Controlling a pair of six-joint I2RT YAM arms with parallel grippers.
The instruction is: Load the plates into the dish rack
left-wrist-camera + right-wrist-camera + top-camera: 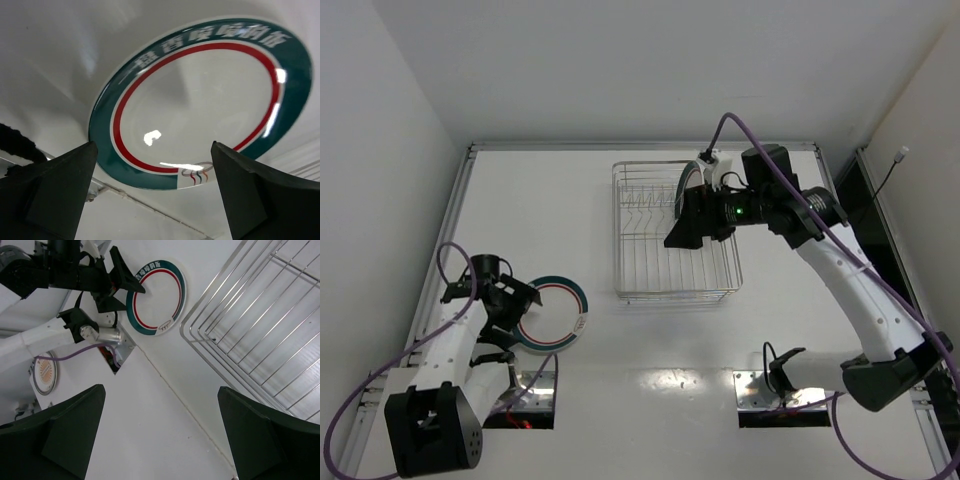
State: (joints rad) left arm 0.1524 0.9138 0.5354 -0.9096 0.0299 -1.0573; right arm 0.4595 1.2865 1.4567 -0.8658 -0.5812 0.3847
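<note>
Next, I close my left gripper on the near-side rim [559, 347] [144, 183] of the white plate, beside the patch with the small drawing.
A white plate with a teal and red rim [560, 312] lies flat on the table at the left; it also shows in the left wrist view [200, 100] and the right wrist view [156, 296]. My left gripper [518, 320] is open at the plate's left edge, with the rim just ahead between the fingers [50, 190]. The dish rack [675, 296] stands at centre back and shows in the right wrist view [260, 340]. Another plate [686, 182] stands upright in it, mostly hidden. My right gripper [678, 238] hangs open and empty above the rack's right part.
Two square cut-outs [532, 398] [775, 392] sit in the table near the arm bases. White walls close the left, back and right sides. A metal strip [445, 240] runs along the table's left edge.
</note>
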